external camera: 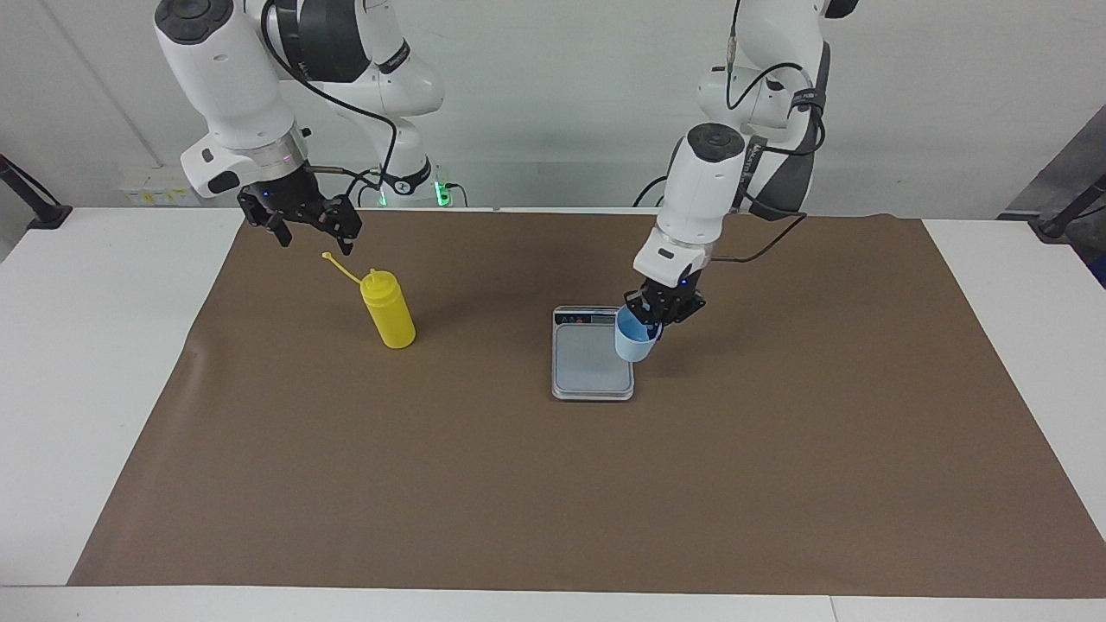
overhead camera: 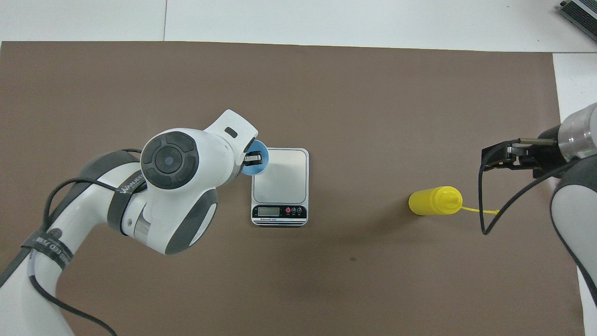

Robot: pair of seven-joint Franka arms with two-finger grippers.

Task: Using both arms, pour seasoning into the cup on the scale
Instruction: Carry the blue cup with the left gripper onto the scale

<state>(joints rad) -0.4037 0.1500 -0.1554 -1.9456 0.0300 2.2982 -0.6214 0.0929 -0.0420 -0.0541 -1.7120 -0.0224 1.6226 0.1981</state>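
Note:
I should release the light blue cup with my left gripper on the scale's platform, at the platform's end (overhead camera: 275, 165) opposite the display strip.
The light blue cup (external camera: 635, 345) (overhead camera: 257, 170) hangs upright from my left gripper (external camera: 650, 323) (overhead camera: 254, 158), which is shut on its rim, one finger inside the cup. The cup is at the edge of the silver scale (external camera: 592, 358) (overhead camera: 280, 179) on the left arm's end; I cannot tell whether it touches the platform. The scale's display strip faces the robots. The yellow seasoning bottle (external camera: 389, 311) (overhead camera: 433, 200) stands upright on the mat, its cap strap sticking out. My right gripper (external camera: 315, 238) (overhead camera: 489, 161) is open in the air over the mat beside that strap, clear of the bottle.
A brown mat (external camera: 553, 501) (overhead camera: 326, 93) covers most of the white table (external camera: 86, 345); the bottle and the scale stand on it, well apart. Black cables hang from both arms near the grippers.

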